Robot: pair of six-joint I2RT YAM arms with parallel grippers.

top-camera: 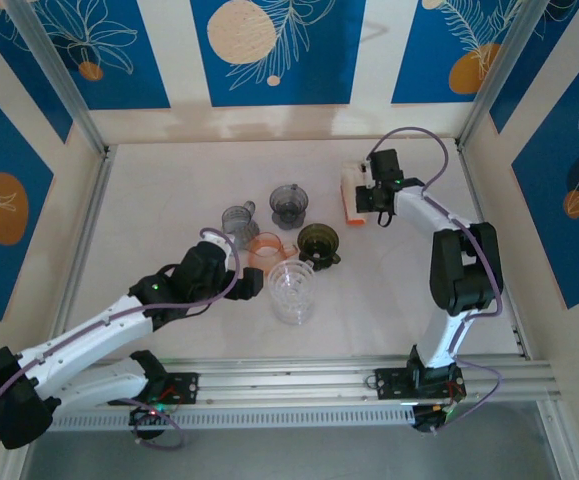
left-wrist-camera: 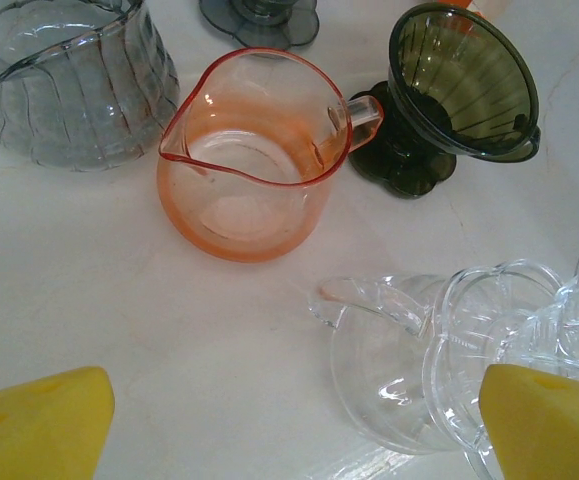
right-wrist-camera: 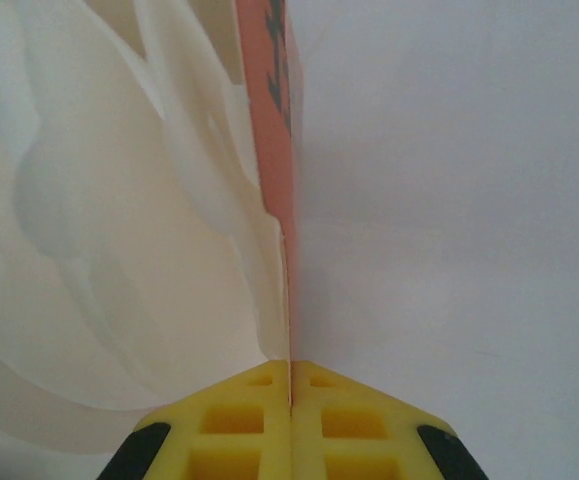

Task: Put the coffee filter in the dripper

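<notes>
My right gripper is pinching the orange side of the pack, so I need to open it, back away and take a coffee filter from inside the pack point(right-wrist-camera: 204, 190).
The coffee filters point(top-camera: 352, 192) are a white stack in an orange-edged pack at the back right. My right gripper point(top-camera: 371, 200) grips that pack. In the right wrist view its yellow fingers point(right-wrist-camera: 239, 420) are pressed together on the pack's thin orange wall point(right-wrist-camera: 219, 200), with the white filters alongside. A clear dripper point(top-camera: 292, 290) stands mid-table, with my left gripper point(top-camera: 257, 280) open just left of it. In the left wrist view the clear dripper point(left-wrist-camera: 439, 360) lies by the right finger point(left-wrist-camera: 544, 420). A dark green dripper point(left-wrist-camera: 459, 95) stands behind.
An orange pitcher point(left-wrist-camera: 254, 170) sits in the middle between the drippers. A grey ribbed server point(left-wrist-camera: 69, 80) is at its left and a grey dripper point(top-camera: 289, 203) further back. Another grey glass piece point(top-camera: 239, 220) stands beside them. Bare table lies to the left.
</notes>
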